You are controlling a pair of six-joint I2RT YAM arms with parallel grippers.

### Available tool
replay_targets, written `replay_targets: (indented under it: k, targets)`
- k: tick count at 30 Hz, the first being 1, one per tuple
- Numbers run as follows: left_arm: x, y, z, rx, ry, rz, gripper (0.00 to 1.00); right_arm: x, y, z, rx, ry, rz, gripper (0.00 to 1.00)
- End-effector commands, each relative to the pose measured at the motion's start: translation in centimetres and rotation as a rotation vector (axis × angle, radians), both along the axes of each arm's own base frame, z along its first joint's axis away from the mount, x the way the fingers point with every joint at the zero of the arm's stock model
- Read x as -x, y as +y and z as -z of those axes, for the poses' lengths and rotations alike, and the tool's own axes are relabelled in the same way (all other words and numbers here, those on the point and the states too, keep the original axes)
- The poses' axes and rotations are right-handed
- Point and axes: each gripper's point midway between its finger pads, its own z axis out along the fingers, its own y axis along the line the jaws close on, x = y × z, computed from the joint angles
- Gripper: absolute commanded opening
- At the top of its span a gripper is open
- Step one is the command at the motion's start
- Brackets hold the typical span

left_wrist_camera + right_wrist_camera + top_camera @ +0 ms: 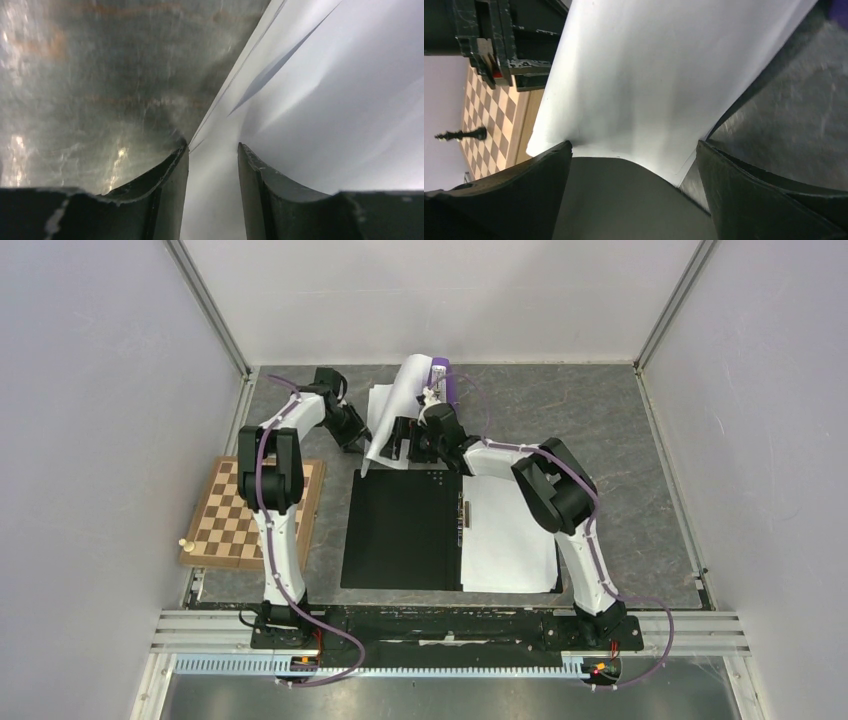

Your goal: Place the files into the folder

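Note:
The files bend over the open fingertips of my right gripper, so it should back away and pinch the files' near corner (676, 179) before it carries them to the folder.
The folder (400, 530) lies open in the middle of the table, black inside, with its metal spine clip (463, 512). White paper (510, 535) lies flat on its right half. Several more sheets (392, 410) lie behind the folder, curled upward. My left gripper (358, 443) is at their left edge. In the left wrist view the paper edge (300, 100) runs into the narrow gap of the gripper (212, 147), whose jaws stand apart. My right gripper (402, 440) is wide open at the sheets' near edge, and the paper (649, 75) arches in front of it (634, 145).
A brown chessboard (250, 515) lies at the left with a pale pawn (183, 542) at its near corner; a black chess piece (461, 134) shows in the right wrist view. A purple object (442, 380) sits to the right of the sheets by the back wall.

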Motion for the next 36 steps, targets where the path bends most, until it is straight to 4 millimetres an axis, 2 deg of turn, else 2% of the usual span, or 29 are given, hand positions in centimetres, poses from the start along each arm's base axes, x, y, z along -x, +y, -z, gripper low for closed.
replay_targets:
  k: [1, 9, 13, 16, 21, 24, 28, 36]
  targets:
    - [3.8, 0.7, 0.6, -0.114, 0.046, 0.082, 0.48, 2.6, -1.7, -0.9, 0.056, 0.0, -0.025, 0.98]
    - [6.8, -0.1, 0.2, -0.178, 0.04, 0.134, 0.48, 6.5, -4.4, -0.9, 0.133, -0.004, -0.02, 0.98]
    - [7.1, -0.1, 0.3, -0.185, 0.037, 0.137, 0.48, 7.2, -5.6, -0.5, 0.17, -0.005, 0.005, 0.98]
    - [7.0, -0.1, 0.6, -0.188, 0.038, 0.136, 0.48, 7.2, -6.1, -1.2, 0.176, -0.022, 0.017, 0.98]
    - [6.8, -0.2, 0.8, -0.184, 0.036, 0.137, 0.48, 6.0, -6.5, -2.5, 0.151, -0.045, 0.08, 0.98]
    - [6.6, -0.2, 0.8, -0.181, 0.035, 0.137, 0.48, 4.6, -5.8, -3.2, 0.018, -0.028, 0.134, 0.98]
    - [6.6, -0.3, 1.0, -0.177, 0.039, 0.143, 0.48, 3.8, -4.5, -4.8, -0.139, -0.025, 0.213, 0.98]
    - [6.8, -0.3, 1.5, -0.174, 0.051, 0.153, 0.47, 2.5, -3.4, -3.7, -0.367, 0.097, 0.367, 0.98]
